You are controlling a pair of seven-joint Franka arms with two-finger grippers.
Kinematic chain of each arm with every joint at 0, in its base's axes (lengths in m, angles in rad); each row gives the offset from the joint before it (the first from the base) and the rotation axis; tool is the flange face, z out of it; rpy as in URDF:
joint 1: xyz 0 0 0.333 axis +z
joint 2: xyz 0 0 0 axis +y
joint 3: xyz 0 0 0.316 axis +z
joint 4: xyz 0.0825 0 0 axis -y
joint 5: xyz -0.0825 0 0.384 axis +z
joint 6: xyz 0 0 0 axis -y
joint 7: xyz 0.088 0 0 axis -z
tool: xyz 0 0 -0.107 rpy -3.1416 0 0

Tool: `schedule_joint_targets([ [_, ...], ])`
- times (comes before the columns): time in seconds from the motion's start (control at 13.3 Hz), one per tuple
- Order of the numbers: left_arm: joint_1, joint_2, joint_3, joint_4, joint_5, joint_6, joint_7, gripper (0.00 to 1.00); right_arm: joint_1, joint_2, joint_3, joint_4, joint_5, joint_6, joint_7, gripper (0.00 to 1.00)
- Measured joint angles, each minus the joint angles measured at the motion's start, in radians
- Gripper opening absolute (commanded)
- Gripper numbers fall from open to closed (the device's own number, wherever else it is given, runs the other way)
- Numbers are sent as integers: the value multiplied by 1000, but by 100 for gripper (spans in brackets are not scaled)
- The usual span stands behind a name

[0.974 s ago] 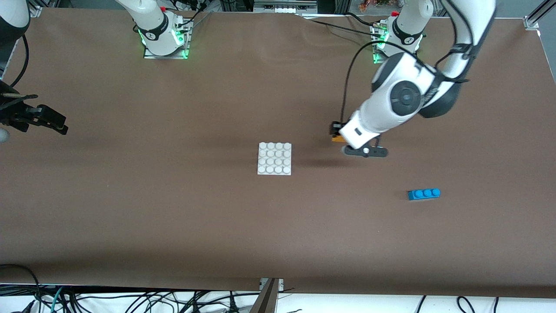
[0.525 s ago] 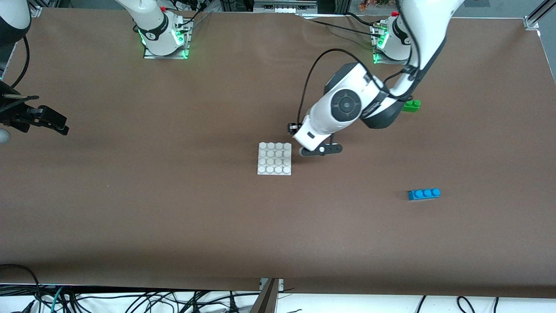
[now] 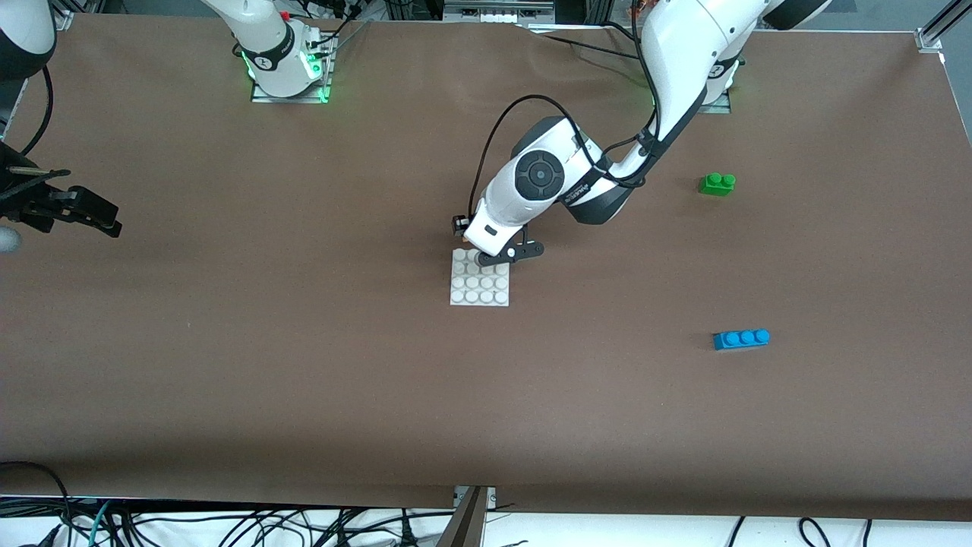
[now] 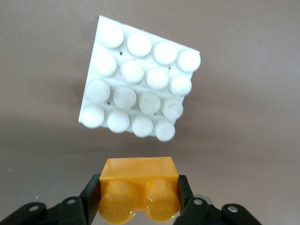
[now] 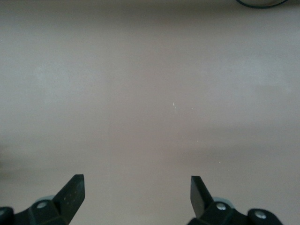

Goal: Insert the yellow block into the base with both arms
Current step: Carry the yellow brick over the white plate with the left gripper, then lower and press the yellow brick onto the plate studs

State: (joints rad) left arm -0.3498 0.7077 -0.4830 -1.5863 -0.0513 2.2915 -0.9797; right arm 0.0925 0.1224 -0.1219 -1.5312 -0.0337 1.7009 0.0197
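I will set the yellow block down with my left gripper on the central studs of the white base (image 3: 479, 270) (image 4: 137, 100), toward the edge nearer my left arm's base. The block is still in the air above the base.
The white studded base (image 3: 479, 289) lies flat at the table's middle. My left gripper (image 4: 139, 199) is shut on the yellow block (image 4: 139, 186), studs toward the wrist camera, and holds it in the air over the base's edge that lies farther from the front camera. In the left wrist view the base (image 4: 123, 54) shows just past the block, not touching it. In the front view the left hand (image 3: 493, 228) hides the block. My right gripper (image 3: 105, 217) is open and empty, waiting over bare table at the right arm's end (image 5: 137, 187).
A green two-stud brick (image 3: 717, 184) lies toward the left arm's end, farther from the front camera than the base. A blue three-stud brick (image 3: 741, 339) lies at that same end, nearer to the camera. Brown cloth covers the table.
My left arm has carried the yellow block from the left arm's end to the base, uncovering the green brick. The right arm has not moved.
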Motion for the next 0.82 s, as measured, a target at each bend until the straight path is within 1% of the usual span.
schedule_joint_targets([
  [0.22,-12,29,27,7,0,36,-4,0,0,0,0,0,0,0,0,100],
  [0.52,-86,48,106,74,0,41,-17,0,0,0,0,0,0,0,0,100],
  [0.75,-134,70,156,87,0,41,-17,0,0,0,0,0,0,0,0,100],
  [0.82,-140,76,163,89,0,41,-17,0,0,0,0,0,0,0,0,100],
])
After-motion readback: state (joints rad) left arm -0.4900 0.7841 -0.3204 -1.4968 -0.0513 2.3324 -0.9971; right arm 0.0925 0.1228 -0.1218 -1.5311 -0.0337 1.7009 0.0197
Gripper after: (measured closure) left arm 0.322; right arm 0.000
